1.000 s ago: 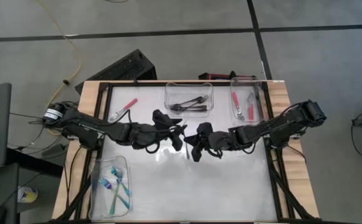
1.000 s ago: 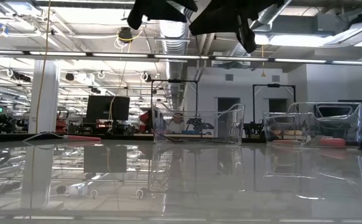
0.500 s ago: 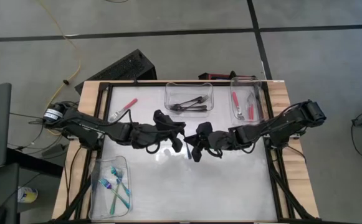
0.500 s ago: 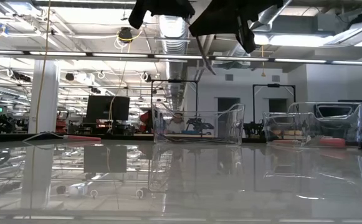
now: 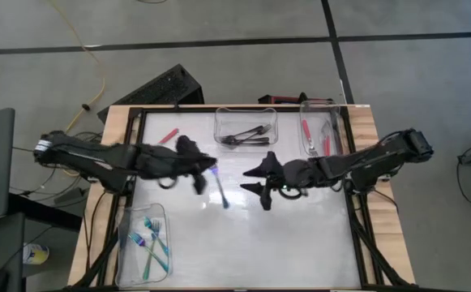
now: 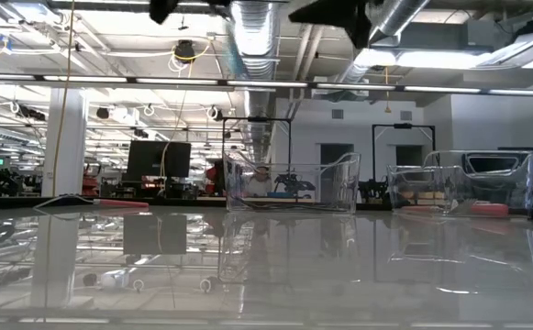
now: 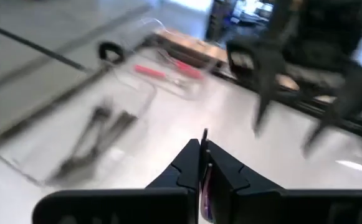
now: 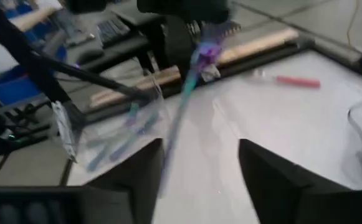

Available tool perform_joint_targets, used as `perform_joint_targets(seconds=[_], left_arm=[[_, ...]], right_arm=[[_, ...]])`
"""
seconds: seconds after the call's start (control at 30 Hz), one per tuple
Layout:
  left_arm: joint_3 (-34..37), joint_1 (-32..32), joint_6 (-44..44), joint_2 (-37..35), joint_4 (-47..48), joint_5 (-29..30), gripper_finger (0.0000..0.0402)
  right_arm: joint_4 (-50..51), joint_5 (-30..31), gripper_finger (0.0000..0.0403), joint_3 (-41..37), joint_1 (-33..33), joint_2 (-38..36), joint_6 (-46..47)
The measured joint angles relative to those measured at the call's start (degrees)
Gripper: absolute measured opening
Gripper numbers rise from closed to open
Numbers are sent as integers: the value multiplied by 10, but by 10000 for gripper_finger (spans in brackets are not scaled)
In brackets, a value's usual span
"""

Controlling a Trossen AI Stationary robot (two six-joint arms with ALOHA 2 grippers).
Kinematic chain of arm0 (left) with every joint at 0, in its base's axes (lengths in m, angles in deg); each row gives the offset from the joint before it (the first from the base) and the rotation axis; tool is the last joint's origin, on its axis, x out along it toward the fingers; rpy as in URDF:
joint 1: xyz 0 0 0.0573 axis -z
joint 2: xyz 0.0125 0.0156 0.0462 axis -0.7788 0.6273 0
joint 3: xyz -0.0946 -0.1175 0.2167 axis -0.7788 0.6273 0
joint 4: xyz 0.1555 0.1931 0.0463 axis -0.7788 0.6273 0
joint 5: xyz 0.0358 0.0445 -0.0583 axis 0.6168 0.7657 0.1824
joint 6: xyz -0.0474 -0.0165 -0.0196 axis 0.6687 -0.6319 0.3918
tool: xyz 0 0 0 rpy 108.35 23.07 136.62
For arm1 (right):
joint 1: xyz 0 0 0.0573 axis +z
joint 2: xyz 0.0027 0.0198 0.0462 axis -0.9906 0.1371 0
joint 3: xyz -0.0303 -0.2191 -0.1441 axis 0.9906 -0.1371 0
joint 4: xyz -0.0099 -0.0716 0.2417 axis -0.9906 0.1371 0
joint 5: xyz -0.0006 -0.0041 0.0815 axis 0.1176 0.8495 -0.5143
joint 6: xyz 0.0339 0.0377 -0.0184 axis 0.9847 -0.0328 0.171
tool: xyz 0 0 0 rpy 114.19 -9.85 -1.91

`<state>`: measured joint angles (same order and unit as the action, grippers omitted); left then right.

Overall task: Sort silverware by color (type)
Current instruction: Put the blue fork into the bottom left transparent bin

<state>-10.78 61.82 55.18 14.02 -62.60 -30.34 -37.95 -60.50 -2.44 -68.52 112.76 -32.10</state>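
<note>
My left gripper needs to let go of the teal fork among the other teal forks in the near clear bin [image 5: 156,240].
My left gripper [image 5: 206,172] is left of the table's middle, raised, shut on a teal-handled fork [image 5: 220,191]. The fork also shows in the right wrist view [image 8: 179,99]. My right gripper [image 5: 253,180] is open and empty a short way to the fork's right, its fingers [image 8: 131,171] spread wide. A red fork [image 5: 164,139] lies flat on the table at the far left. Black forks lie in the far middle bin [image 5: 246,120], red forks in the far right bin [image 5: 320,109], and teal forks in the near left bin [image 5: 142,212]. My left gripper pinches the teal fork by one end [image 8: 200,57] between its two shut fingers [image 7: 187,163]. The fork hangs slanting down below the fingers, toward the table's near side, clear of the table.
The three clear bins stand at the far middle, the far right and the near left of the white table top [image 5: 300,243]. A black frame [image 5: 138,113] runs round the table. The table's middle and near right are bare.
The two grippers met over the table's middle with the fork between them. My left gripper has since drawn back toward the table's left edge, carrying the teal fork. My right gripper has let go, opened, and moved slightly toward the right edge.
</note>
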Motion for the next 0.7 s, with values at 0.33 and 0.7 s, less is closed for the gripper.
perform_joint_targets(seconds=[0.33,0.7], left_arm=[[-3,75,196,-203,133,-293,0],[86,370,381,-185,273,-100,0]], right_arm=[[31,-14,295,0,-22,-69,-32],[51,-18,296,0,-9,-10,-11]])
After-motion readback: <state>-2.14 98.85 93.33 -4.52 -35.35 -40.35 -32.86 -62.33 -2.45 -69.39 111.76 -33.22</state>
